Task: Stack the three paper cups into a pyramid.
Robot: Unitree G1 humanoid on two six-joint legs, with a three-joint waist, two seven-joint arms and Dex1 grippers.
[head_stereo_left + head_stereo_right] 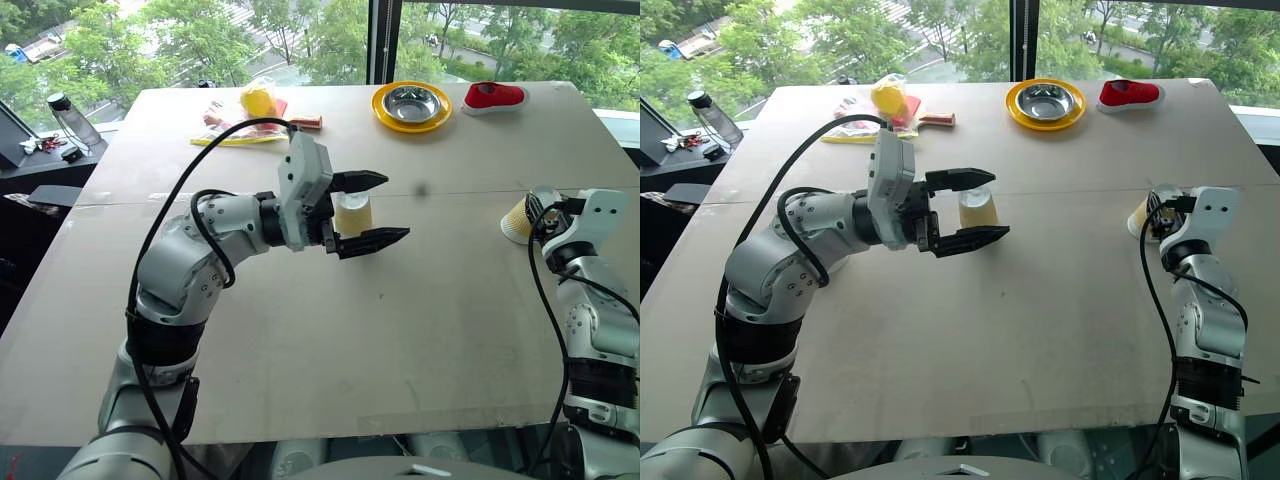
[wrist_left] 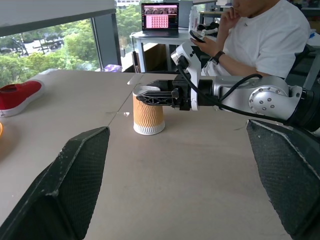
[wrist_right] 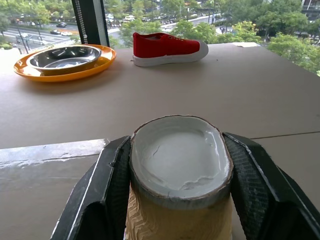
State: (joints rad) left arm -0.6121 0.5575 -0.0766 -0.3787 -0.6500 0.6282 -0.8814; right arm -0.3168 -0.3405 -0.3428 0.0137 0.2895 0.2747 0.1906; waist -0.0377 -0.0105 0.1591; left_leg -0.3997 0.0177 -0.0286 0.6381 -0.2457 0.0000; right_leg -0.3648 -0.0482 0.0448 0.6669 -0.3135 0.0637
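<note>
The paper cup in my right gripper, now upside down on the right side of the table, will be released on the table [image 1: 391,237], close beside the paper cup near the middle.
One paper cup [image 1: 352,215] with ribbed tan sides stands on the table [image 1: 300,330] near the middle. My left gripper [image 1: 397,208] hangs open above the table in front of that cup, pointing right, with nothing between its fingers. A second paper cup [image 3: 177,165] stands upside down by the table's right edge, its white base up. My right gripper [image 3: 177,150] is shut on this cup near its base and presses it into an oval. The left wrist view shows the same cup [image 2: 148,112] with the right gripper [image 2: 155,97] on it.
A yellow plate with a steel bowl [image 1: 411,105] and a red shoe [image 1: 494,96] sit at the far edge. A clear bag with a yellow fruit in it and a red paddle [image 1: 255,108] lie at the far left. A bottle [image 1: 70,118] stands on a side desk. A seated person [image 2: 270,40] is past the right edge.
</note>
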